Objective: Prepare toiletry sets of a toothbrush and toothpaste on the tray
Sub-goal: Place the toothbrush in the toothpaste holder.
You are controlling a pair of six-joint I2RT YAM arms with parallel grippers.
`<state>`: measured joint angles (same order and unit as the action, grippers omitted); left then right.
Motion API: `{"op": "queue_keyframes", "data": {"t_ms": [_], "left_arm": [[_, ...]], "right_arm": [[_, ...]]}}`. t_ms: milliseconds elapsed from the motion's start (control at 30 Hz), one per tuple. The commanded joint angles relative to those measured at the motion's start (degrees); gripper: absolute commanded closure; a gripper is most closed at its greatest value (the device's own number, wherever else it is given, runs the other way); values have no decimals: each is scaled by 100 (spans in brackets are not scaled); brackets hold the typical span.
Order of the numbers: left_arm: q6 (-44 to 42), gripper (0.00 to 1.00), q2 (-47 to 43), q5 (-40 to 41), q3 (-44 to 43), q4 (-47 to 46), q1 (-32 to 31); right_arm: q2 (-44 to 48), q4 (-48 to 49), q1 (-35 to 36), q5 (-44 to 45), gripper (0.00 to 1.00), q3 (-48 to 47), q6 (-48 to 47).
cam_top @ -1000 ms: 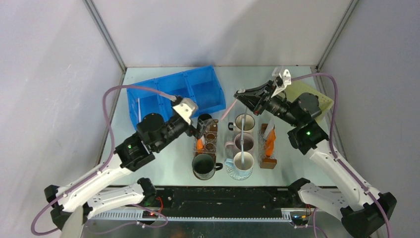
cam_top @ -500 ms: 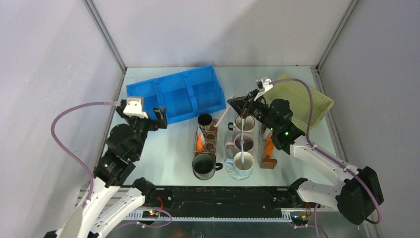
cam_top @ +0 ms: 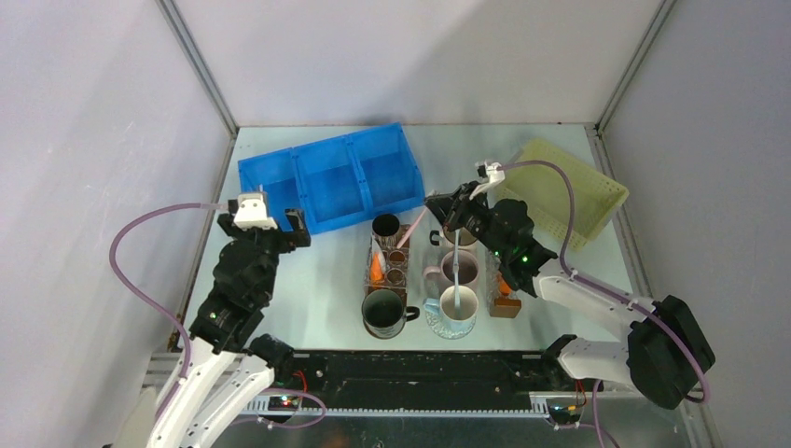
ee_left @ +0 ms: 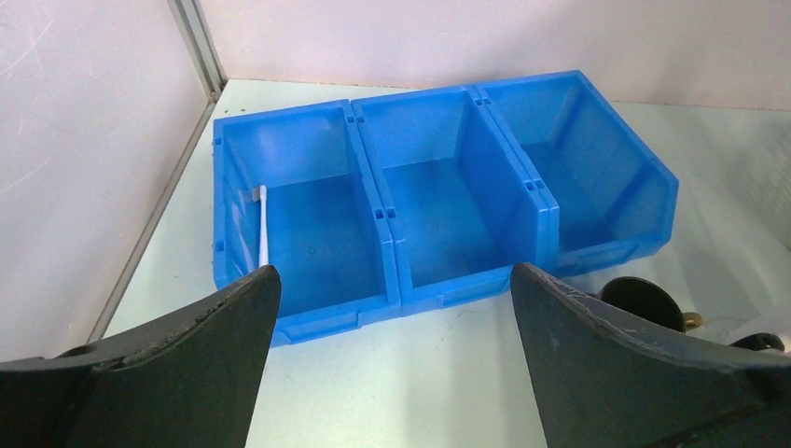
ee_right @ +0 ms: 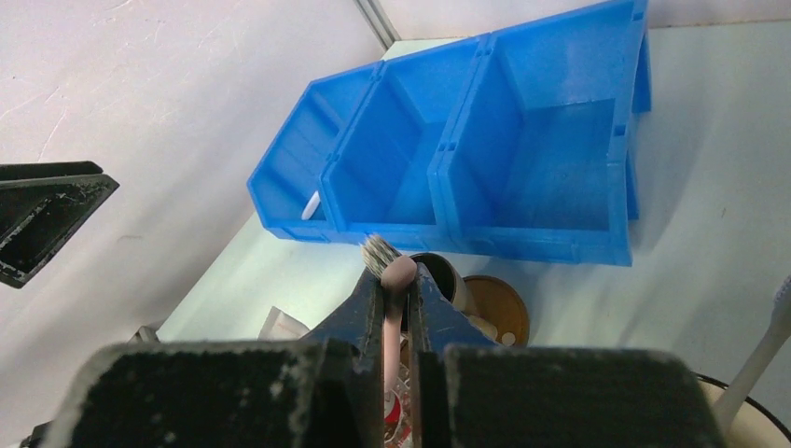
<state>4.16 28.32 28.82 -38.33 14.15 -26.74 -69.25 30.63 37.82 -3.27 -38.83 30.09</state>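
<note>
The robot's right gripper needs to release the pale pink toothbrush, now held above the mugs, in the clear box (cam_top: 397, 261) (ee_right: 398, 408) behind the black mug, beside the orange toothpaste tube.
My right gripper (ee_right: 396, 280) is shut on a pale pink toothbrush (ee_right: 395, 273) whose bristled head pokes out past the tips. In the top view the right gripper (cam_top: 437, 203) holds this toothbrush (cam_top: 417, 220) above the mugs, just right of the blue three-compartment tray (cam_top: 326, 182). A thin white toothbrush (ee_left: 264, 233) leans in the tray's (ee_left: 466, 280) left compartment. My left gripper (ee_left: 392, 280) is open and holds nothing, just in front of the tray; from above, the left gripper (cam_top: 270, 231) sits at the tray's near-left corner. Orange toothpaste tubes (cam_top: 376, 271) stand in clear boxes.
Three mugs (cam_top: 460, 271) holding brushes stand in a column, with a black mug (cam_top: 384, 313) to their left. A second clear box (cam_top: 505, 280) with orange tubes is on the right. A pale yellow basket (cam_top: 560, 187) lies at the back right.
The left arm has pulled back from the clear box by the mugs to the tray's near-left corner, with its jaws opening fully. The right gripper has carried the pink toothbrush lower and leftward.
</note>
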Motion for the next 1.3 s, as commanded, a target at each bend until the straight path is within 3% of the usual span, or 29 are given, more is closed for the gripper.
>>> {"op": "queue_keyframes", "data": {"t_ms": [0, 467, 1267], "left_arm": [[168, 0, -59, -14, -14, -276, 167], [316, 0, -89, -310, 52, -346, 528], [401, 0, -106, -547, 106, -418, 790]], "right_arm": [[-45, 383, 82, 130, 100, 29, 139], [-15, 159, 242, 26, 100, 113, 182], [-501, 607, 553, 448, 100, 340, 392]]}}
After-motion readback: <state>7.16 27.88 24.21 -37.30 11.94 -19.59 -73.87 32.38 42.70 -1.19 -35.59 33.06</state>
